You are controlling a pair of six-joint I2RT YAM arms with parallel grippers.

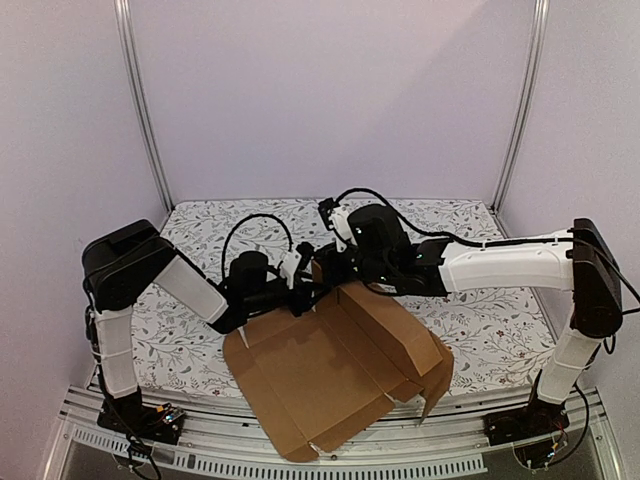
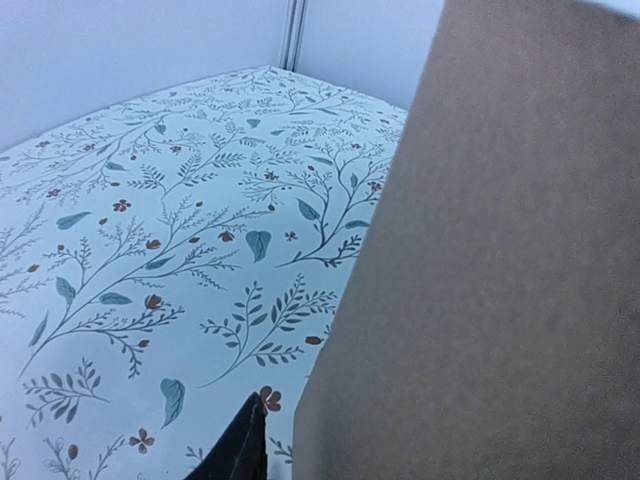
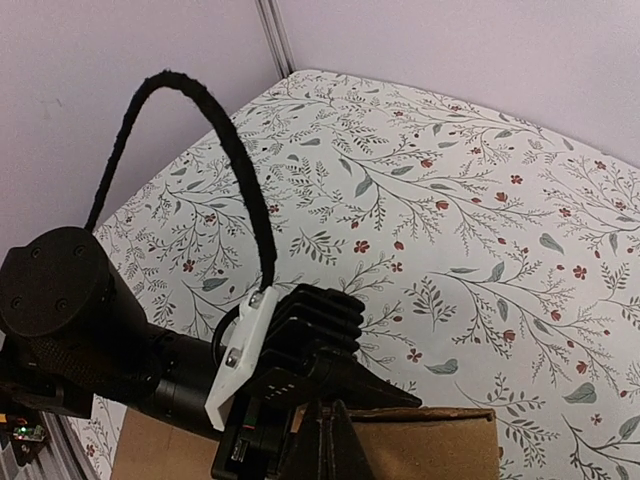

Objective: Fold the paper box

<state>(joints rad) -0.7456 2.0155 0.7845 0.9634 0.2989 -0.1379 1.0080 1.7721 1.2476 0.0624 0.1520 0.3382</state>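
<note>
The paper box sits crooked to the front bar, so I will grasp the raised flap's end [image 1: 318, 271] with my left gripper and turn the box square before I fold it.
The paper box [image 1: 315, 385] is a brown die-cut cardboard sheet lying flat at the near side, with its far flap raised. My left gripper [image 1: 300, 290] is at that flap's left end. In the left wrist view the flap [image 2: 480, 270] fills the right side and hides one finger. The other finger [image 2: 240, 455] stands just left of it, with a sliver of cloth between them. My right gripper [image 3: 335, 445] has its fingers shut together, their tip against the flap's top edge [image 3: 430, 415]. In the top view it [image 1: 332, 265] sits just right of the left gripper.
The table [image 1: 470, 320] carries a white cloth printed with leaves and red flowers. The box's near corner [image 1: 300, 450] hangs over the front rail. Pale walls and two metal posts [image 1: 145, 110] close in the back. The left arm's black cable [image 3: 235, 160] arches over the cloth.
</note>
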